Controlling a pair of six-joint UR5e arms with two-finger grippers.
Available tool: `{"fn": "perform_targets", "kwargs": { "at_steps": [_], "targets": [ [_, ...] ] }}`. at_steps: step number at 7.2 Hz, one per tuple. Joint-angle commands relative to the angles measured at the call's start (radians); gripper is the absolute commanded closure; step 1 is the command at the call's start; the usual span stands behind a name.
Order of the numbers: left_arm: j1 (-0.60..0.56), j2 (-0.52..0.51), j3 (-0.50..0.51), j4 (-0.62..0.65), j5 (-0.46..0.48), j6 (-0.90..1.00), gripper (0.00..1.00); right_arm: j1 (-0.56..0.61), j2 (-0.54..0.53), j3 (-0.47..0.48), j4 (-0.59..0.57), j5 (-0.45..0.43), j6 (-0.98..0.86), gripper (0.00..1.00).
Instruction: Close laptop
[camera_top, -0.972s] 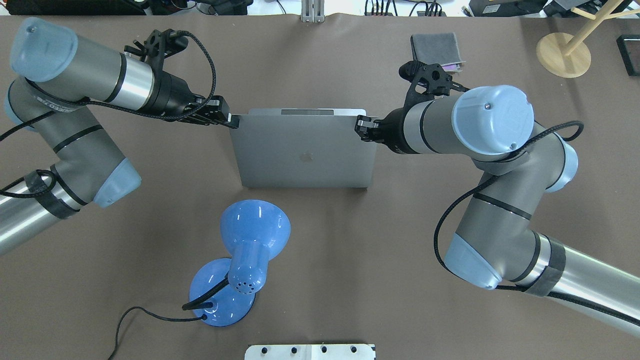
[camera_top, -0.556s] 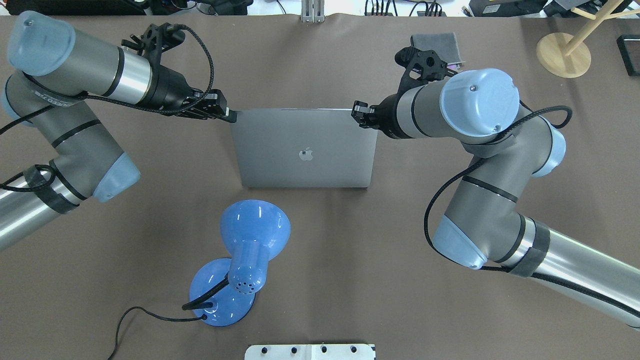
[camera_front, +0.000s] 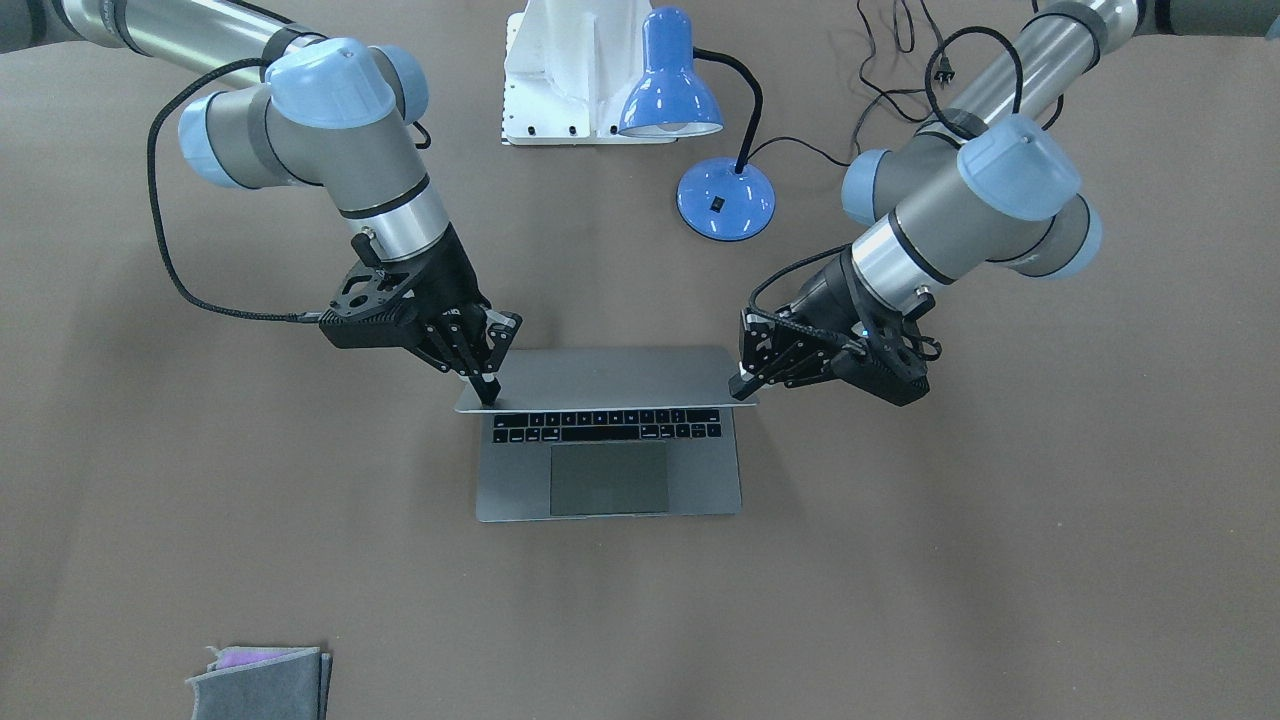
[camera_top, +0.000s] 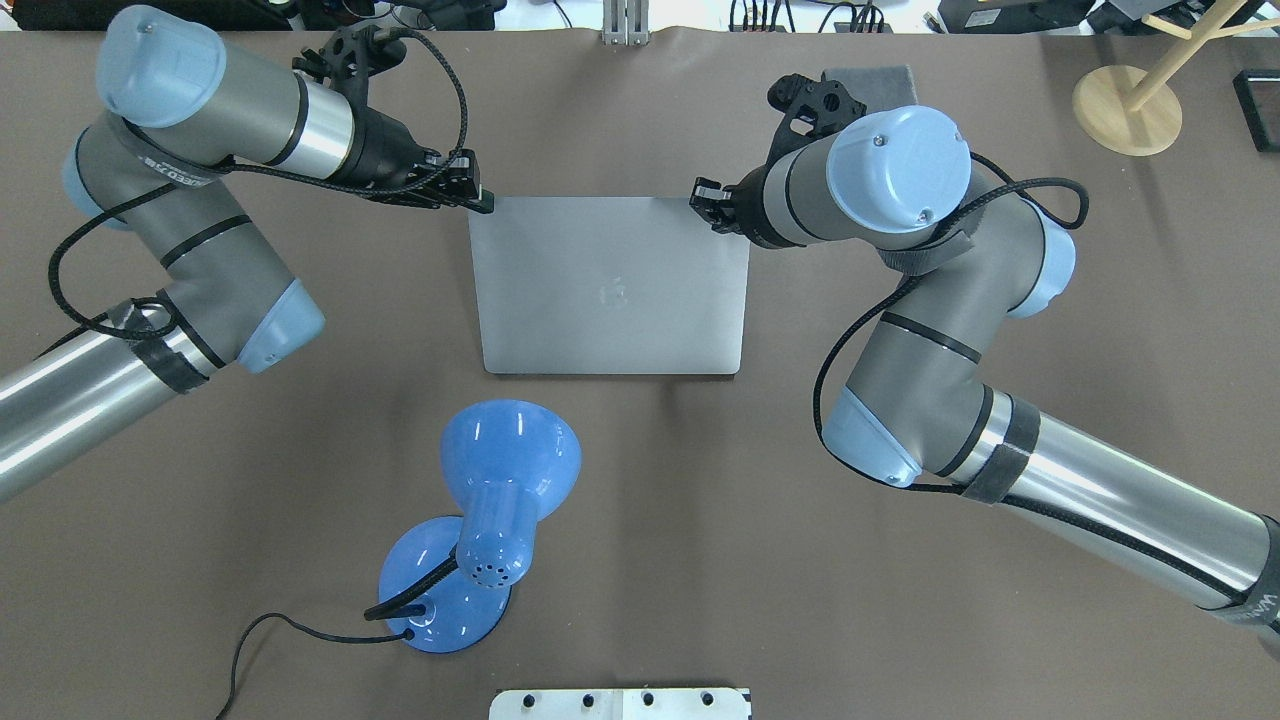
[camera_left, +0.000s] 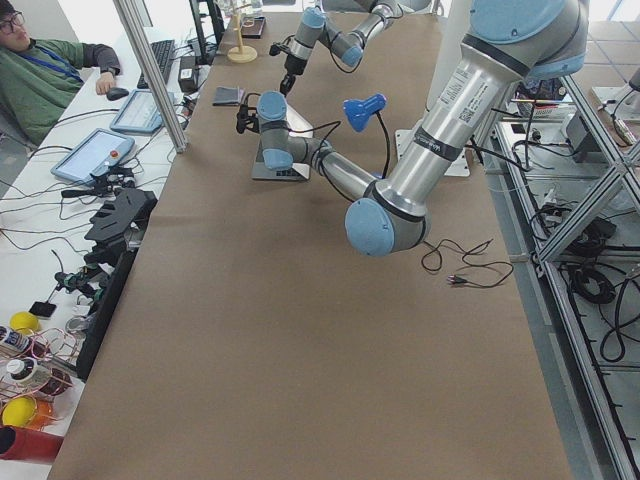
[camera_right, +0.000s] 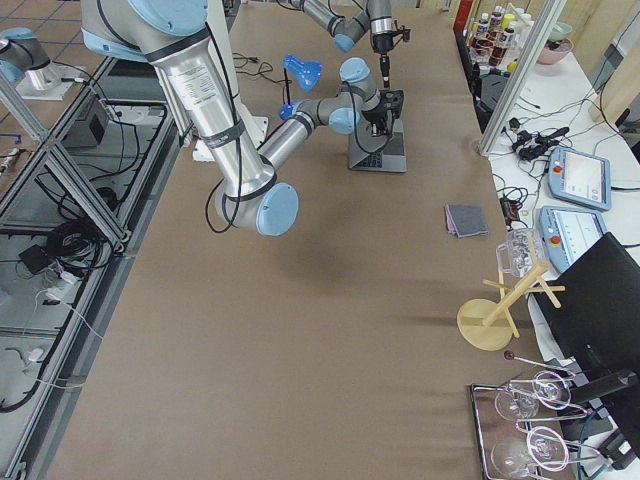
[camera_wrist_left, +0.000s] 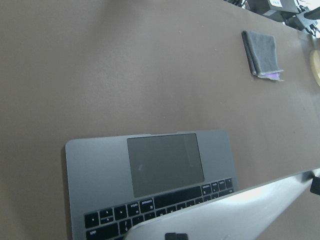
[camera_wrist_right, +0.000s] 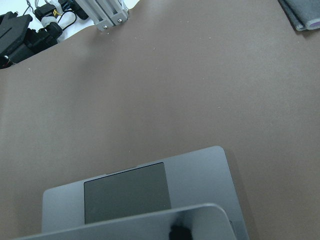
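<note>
Next, I release the lid, now tipped well down over the black keys, with my left gripper once it is lying flat over the black keys and the trackpad (camera_front: 608, 434) (camera_wrist_left: 174, 198).
The space-grey laptop (camera_top: 610, 290) sits mid-table, its lid (camera_front: 600, 375) tipped well down over the black keys, trackpad (camera_front: 608, 478) still showing. My left gripper (camera_top: 482, 203) is shut and rests on the lid's free-edge corner; in the front view it (camera_front: 745, 385) is on the right. My right gripper (camera_top: 703, 205) is shut and rests on the other free-edge corner, seen in the front view (camera_front: 487, 388) on the left. Both wrist views look over the lid edge at the laptop base (camera_wrist_left: 165, 162) (camera_wrist_right: 125, 192).
A blue desk lamp (camera_top: 500, 480) with its cord stands near the robot side of the laptop. A folded grey cloth (camera_front: 260, 680) lies at the far edge. A wooden stand (camera_top: 1125, 105) is far right. A white mount (camera_top: 620, 703) sits at the near edge.
Both grippers have moved away from the robot with the lid's free edge, and the lid has swung lower over the keyboard.
</note>
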Motion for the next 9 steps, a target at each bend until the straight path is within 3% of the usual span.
{"fn": "perform_targets", "kwargs": {
  "at_steps": [1,2,6,9],
  "targets": [
    [0.001,-0.029,0.087,0.001,0.052,0.065,1.0,0.001,0.026,-0.064,0.001,-0.026,0.001,1.0],
    [0.004,-0.047,0.126,0.001,0.06,0.067,1.0,0.001,0.034,-0.088,0.002,-0.029,0.001,1.0],
    [0.134,-0.063,0.186,0.001,0.265,0.076,1.0,-0.045,0.063,-0.212,0.004,-0.141,0.007,1.0],
    [0.139,-0.057,0.16,-0.002,0.266,0.07,1.0,-0.059,0.057,-0.18,0.029,-0.144,0.011,1.0]
  ]
}}
